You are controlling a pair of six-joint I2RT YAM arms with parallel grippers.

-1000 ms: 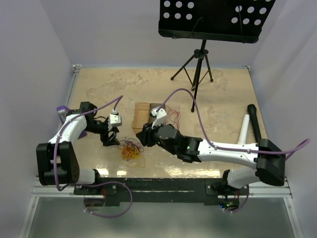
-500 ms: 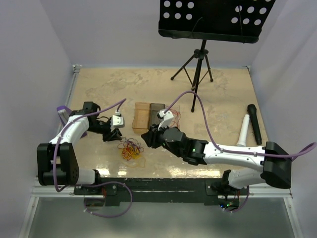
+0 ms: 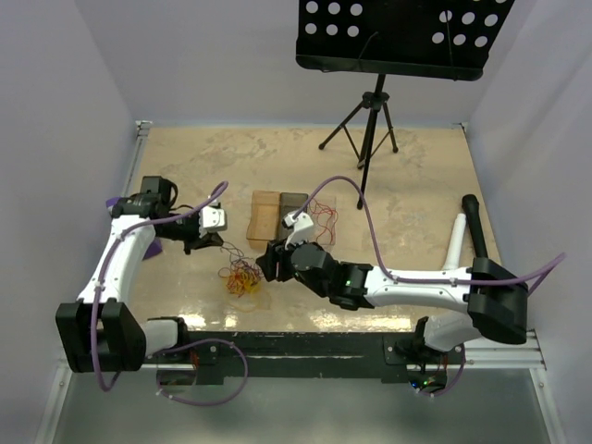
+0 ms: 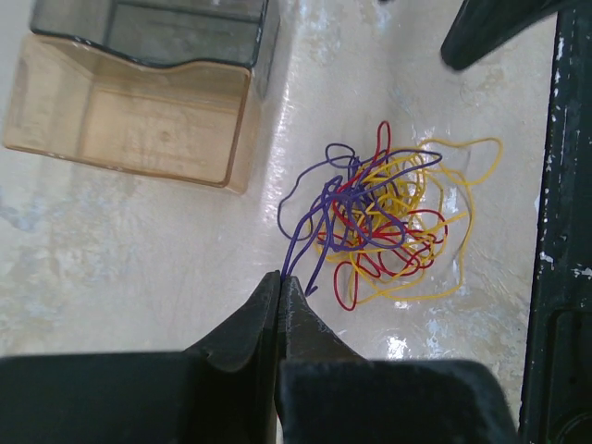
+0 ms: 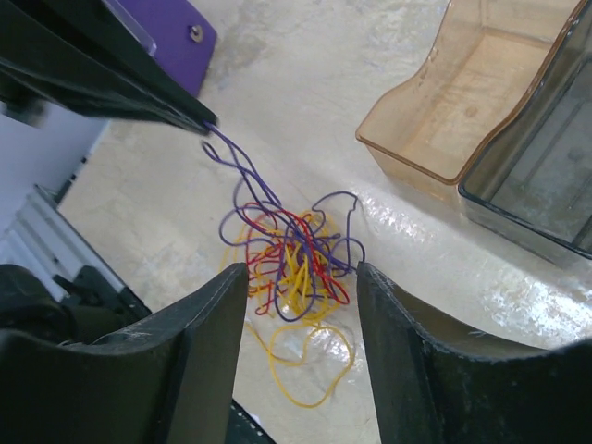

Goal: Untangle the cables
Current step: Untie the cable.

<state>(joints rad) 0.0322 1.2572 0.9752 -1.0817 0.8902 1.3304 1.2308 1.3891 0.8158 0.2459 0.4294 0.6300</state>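
Observation:
Next, I take the cable's raised part (image 5: 243, 161) with my right gripper before my left gripper grips low at the tangle, because the purple cable's loops wind through the tangle.
The cables (image 3: 243, 277) lie as a small tangle of yellow, red and purple loops near the table's front edge. My left gripper (image 3: 215, 242) is to their left, shut on one purple cable (image 4: 298, 242). That strand runs taut from its fingertips (image 5: 205, 125) down into the tangle (image 5: 291, 254). The closed jaws (image 4: 280, 277) pinch the wire's end in the left wrist view, with the pile (image 4: 384, 222) just beyond. My right gripper (image 3: 268, 262) hangs open just to the right of the tangle, touching nothing. More red wire (image 3: 324, 215) lies by the trays.
An amber tray (image 3: 264, 217) and a dark tray (image 3: 292, 203) sit side by side behind the tangle. A music stand's tripod (image 3: 366, 129) stands at the back. A white microphone (image 3: 455, 242) and a black one (image 3: 476, 227) lie at the right. A purple block (image 5: 171, 37) sits far left.
My left gripper has shut on the purple cable and drawn it up and to the left. My right gripper has opened wider and stayed just to the right of the tangle.

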